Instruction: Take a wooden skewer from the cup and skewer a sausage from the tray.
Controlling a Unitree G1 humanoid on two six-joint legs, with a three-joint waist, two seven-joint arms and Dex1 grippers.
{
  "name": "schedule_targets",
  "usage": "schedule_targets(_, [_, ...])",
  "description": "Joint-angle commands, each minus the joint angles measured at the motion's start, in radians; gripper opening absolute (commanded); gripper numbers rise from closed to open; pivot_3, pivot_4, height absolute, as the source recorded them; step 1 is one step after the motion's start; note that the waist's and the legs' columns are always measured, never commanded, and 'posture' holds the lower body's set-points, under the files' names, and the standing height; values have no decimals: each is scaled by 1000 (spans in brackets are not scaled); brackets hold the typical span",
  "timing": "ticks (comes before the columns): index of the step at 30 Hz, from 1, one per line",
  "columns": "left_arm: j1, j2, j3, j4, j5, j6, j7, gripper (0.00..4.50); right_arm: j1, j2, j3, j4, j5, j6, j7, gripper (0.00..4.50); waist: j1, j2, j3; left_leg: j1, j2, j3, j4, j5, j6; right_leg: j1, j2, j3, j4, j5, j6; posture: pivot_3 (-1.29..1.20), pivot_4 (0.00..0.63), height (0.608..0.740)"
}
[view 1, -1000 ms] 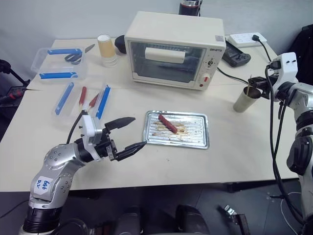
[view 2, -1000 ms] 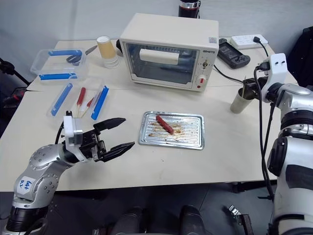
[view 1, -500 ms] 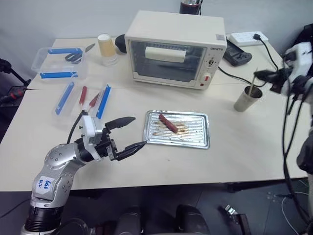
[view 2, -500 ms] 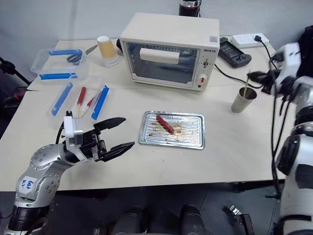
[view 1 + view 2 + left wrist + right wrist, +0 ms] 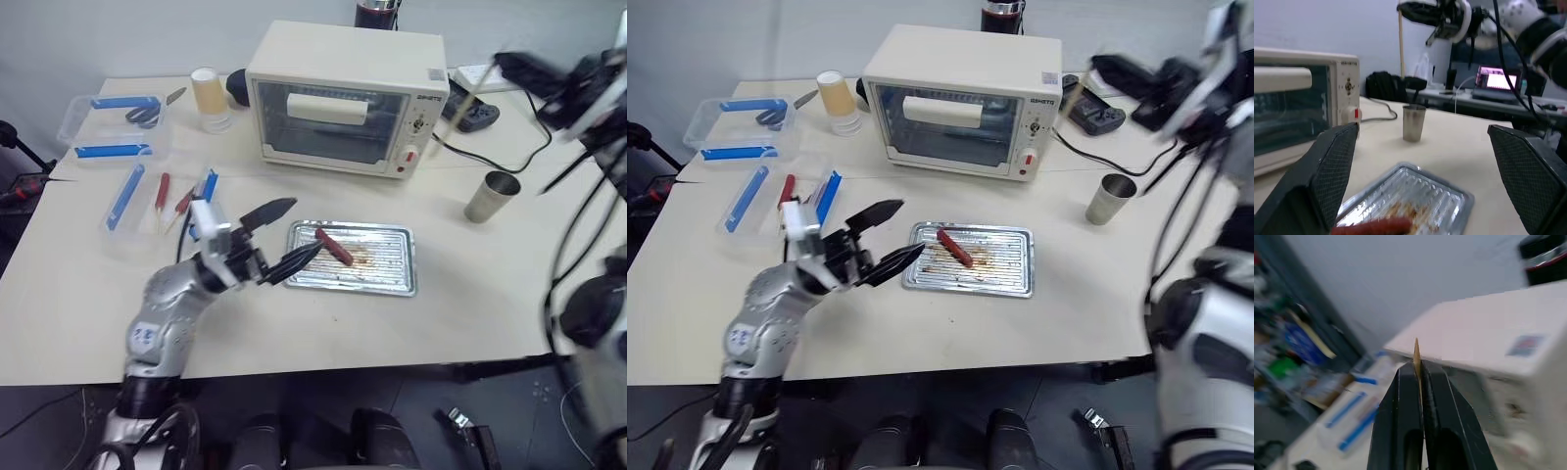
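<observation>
Next, I let go of the wooden skewer with my right gripper in front of the toaster oven's glass door (image 5: 363, 146), into my left gripper.
The silver tray (image 5: 384, 276) lies mid-table with a reddish-brown sausage (image 5: 334, 246) at its left end. My left gripper (image 5: 291, 235) hovers open at the tray's left edge, one finger just short of the sausage (image 5: 1376, 226). The grey metal cup (image 5: 490, 196) stands to the right of the tray. High above the table's back right, my right gripper (image 5: 509, 67) is shut on a wooden skewer (image 5: 464, 98), which hangs down from it, clear of the cup. In the right wrist view the skewer's tip (image 5: 1417, 348) pokes out between the shut fingers (image 5: 1400, 396).
A cream toaster oven (image 5: 345, 93) stands behind the tray, its cable running toward the cup. At the back left are a paper cup (image 5: 207, 98), a clear box with blue items (image 5: 118, 122) and red sausages on wooden skewers (image 5: 165, 191). A power strip (image 5: 1117, 73) sits at the back right.
My right gripper has lifted the skewer out of the cup and swung up and left. My left gripper has moved right and up to the tray's left edge, still open.
</observation>
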Motion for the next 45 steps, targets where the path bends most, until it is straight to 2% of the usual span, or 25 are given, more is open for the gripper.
schedule_targets(1, [-58, -58, -19, 38, 52, -88, 34, 4500, 53, 137, -125, -224, 141, 100, -203, 45, 5, 0, 0, -1, 0, -1, 0, 0, 0, -1, 0, 0, 0, 0, 0, 0, 150, 740])
schedule_targets(5, [-112, -107, -27, 90, 93, -148, 60, 4500, 110, 308, -181, -366, 262, 172, -378, 45, 13, 0, 0, -6, -1, -1, 0, 0, 0, -5, 0, -3, 0, 0, 0, 0, 150, 740])
schedule_targets(11, [-153, -146, -19, 143, 125, -205, 101, 4500, 136, 446, -240, -438, 444, 171, -597, 45, 10, 0, 0, -6, -1, -1, 0, 1, 0, -5, 0, -3, 1, 0, 0, 0, 150, 740])
schedule_targets(16, [-177, -177, -24, 172, 139, -236, 127, 4500, 161, 491, -230, -451, 613, 126, -756, 45, -1, 0, 0, -6, -1, -1, 0, 1, 0, -5, 0, -3, 1, 0, 0, 0, 150, 740])
schedule_targets(23, [-226, -227, -32, 225, 160, -283, 161, 4500, 240, 490, -116, -474, 816, 18, -909, 45, -4, 0, 0, -5, -1, 0, 0, 0, 0, -5, 0, -3, 1, 0, 0, 0, 150, 740])
schedule_targets(26, [-228, -242, -43, 229, 166, -289, 165, 3895, 274, 471, -59, -483, 894, -33, -955, 0, -5, 0, 0, -5, -1, -1, -1, 0, 0, -5, 0, -3, 1, 0, 0, 0, 150, 740])
schedule_targets(38, [-219, -260, -54, 230, 175, -291, 174, 166, 365, 372, 136, -522, 1123, -237, -1034, 0, -3, 0, 0, -6, 0, -1, 0, 0, 1, -5, 0, -3, 0, 0, 0, 0, 150, 740])
schedule_targets(42, [-220, -264, -57, 231, 176, -292, 178, 76, 385, 339, 182, -532, 1172, -287, -1040, 0, -2, 0, 0, -6, 0, -1, 0, 0, 1, -5, 0, -3, 0, 0, 0, 0, 150, 740])
schedule_targets(45, [-218, -264, -56, 224, 173, -283, 181, 76, 414, 298, 215, -535, 1268, -303, -1057, 0, -1, 0, 0, -6, 0, -1, 0, 0, 1, -5, 0, -3, -1, 0, 0, 0, 150, 740])
